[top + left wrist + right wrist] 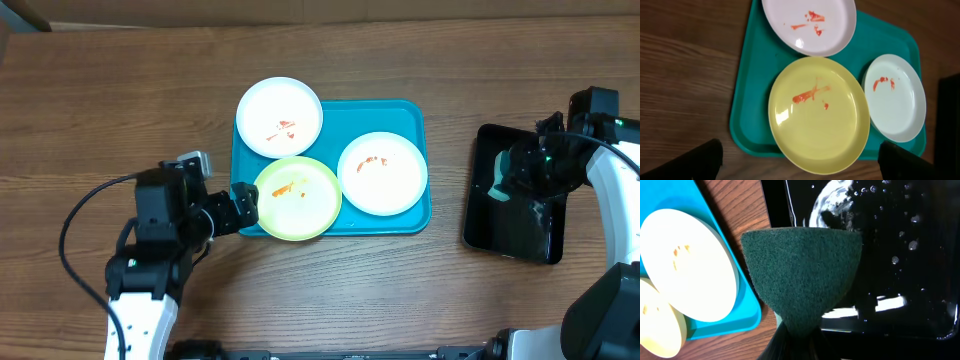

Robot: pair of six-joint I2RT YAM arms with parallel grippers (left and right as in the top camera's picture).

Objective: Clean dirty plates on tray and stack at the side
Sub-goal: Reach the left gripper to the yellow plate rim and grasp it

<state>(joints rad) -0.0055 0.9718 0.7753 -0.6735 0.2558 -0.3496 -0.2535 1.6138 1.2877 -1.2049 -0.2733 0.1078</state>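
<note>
Next, my left gripper closes its fingers on the yellow-green plate's rim point(261, 216) point(779, 141), beside the corner of the turquoise tray that is near and closest to that gripper.
The turquoise tray point(400, 112) holds three plates with orange-red smears: a white plate point(279, 116) at its far left overhanging the rim, a yellow-green plate point(297, 197) at the front overhanging the near edge, and a white plate point(382, 172) at the right. My left gripper point(243, 203) is open and empty, just off the yellow-green plate's point(817, 112) left edge, with its fingers wide apart point(800, 155). My right gripper point(797, 342) is shut on a dark green sponge point(802, 275) and holds it over the black tray point(515, 235).
The black tray point(900, 255) stands right of the turquoise tray point(747, 305) and has water on it. Bare wooden table point(120, 90) lies to the left, the back and the front of the trays.
</note>
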